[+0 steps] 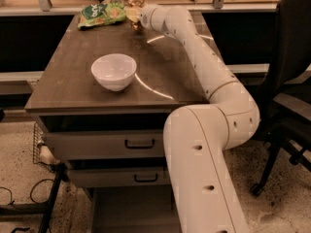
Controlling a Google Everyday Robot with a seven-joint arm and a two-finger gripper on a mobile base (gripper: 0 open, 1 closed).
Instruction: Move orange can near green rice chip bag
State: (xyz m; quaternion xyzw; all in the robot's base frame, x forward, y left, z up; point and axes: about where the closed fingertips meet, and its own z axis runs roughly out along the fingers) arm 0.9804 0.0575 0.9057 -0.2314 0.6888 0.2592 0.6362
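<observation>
Next, my gripper releases the orange can on the dark table's far edge (136, 30), next to the green rice chip bag.
The green rice chip bag (101, 14) lies flat at the far left corner of the dark table (87, 89). The orange can (136, 0) is held just right of the bag at the table's far edge, with its top showing above my gripper and its lower part below. My gripper (134, 17) is at the end of the long white arm, right against the can and in front of its middle, beside the bag's right end.
A white bowl (114, 71) sits on the near-left part of the table. The white arm (194, 52) stretches over the table's right side. A black office chair (291, 81) stands to the right. Two drawers (107, 144) are below the tabletop, and cables lie on the floor at left.
</observation>
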